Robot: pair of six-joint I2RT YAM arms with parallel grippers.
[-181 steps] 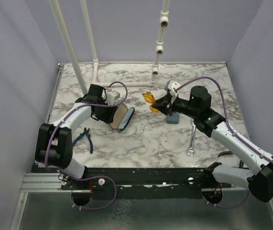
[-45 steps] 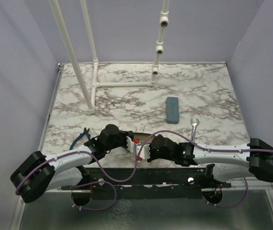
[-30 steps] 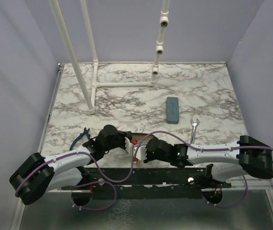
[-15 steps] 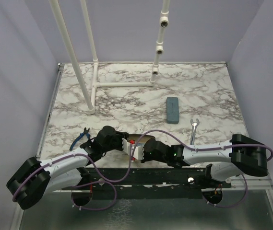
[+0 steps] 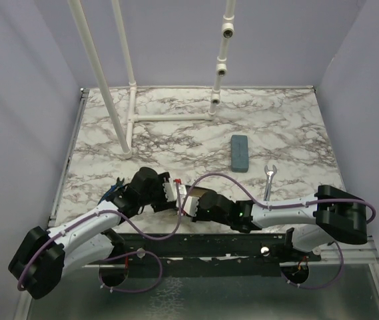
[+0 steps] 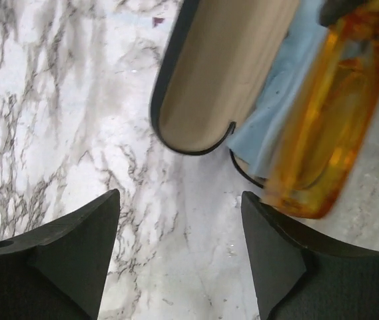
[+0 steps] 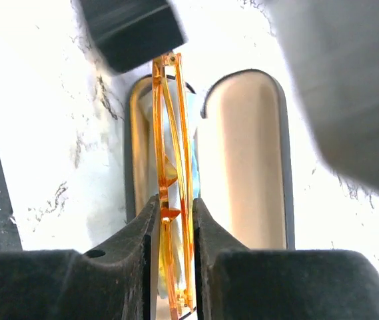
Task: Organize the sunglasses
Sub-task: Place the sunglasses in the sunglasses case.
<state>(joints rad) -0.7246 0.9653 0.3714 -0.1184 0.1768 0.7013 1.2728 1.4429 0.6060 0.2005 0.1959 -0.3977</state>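
Note:
Next, I pinch the empty half's rim point(image 6: 160, 133) with my left gripper and steady the black case, which is loose under the sunglasses, before my right gripper lowers the sunglasses.
My right gripper point(image 7: 174, 200) is shut on the folded yellow-orange sunglasses point(image 7: 169, 133) and holds them edge-on over the open black oval case point(image 7: 242, 173). They hang above its front half, where a blue cloth point(image 6: 276, 113) lies. In the left wrist view the sunglasses point(image 6: 322, 127) sit at the case's point(image 6: 222, 73) right side. My left gripper point(image 6: 179, 267) is open and empty just left of the case. From above, both grippers, left point(image 5: 174, 193) and right point(image 5: 188, 203), meet near the table's front edge and hide most of the case. The wire-frame pair is out of view.
A blue-grey oblong case point(image 5: 240, 153) lies right of the middle. A wrench point(image 5: 269, 180) lies beside the right arm. Blue-handled pliers point(image 5: 112, 190) lie by the left arm. White pipes point(image 5: 126, 120) stand at the back left and middle.
My right gripper has moved left with the orange sunglasses to above the case. My left wrist has moved toward the table's front edge. Six seconds ago both worked mid-table.

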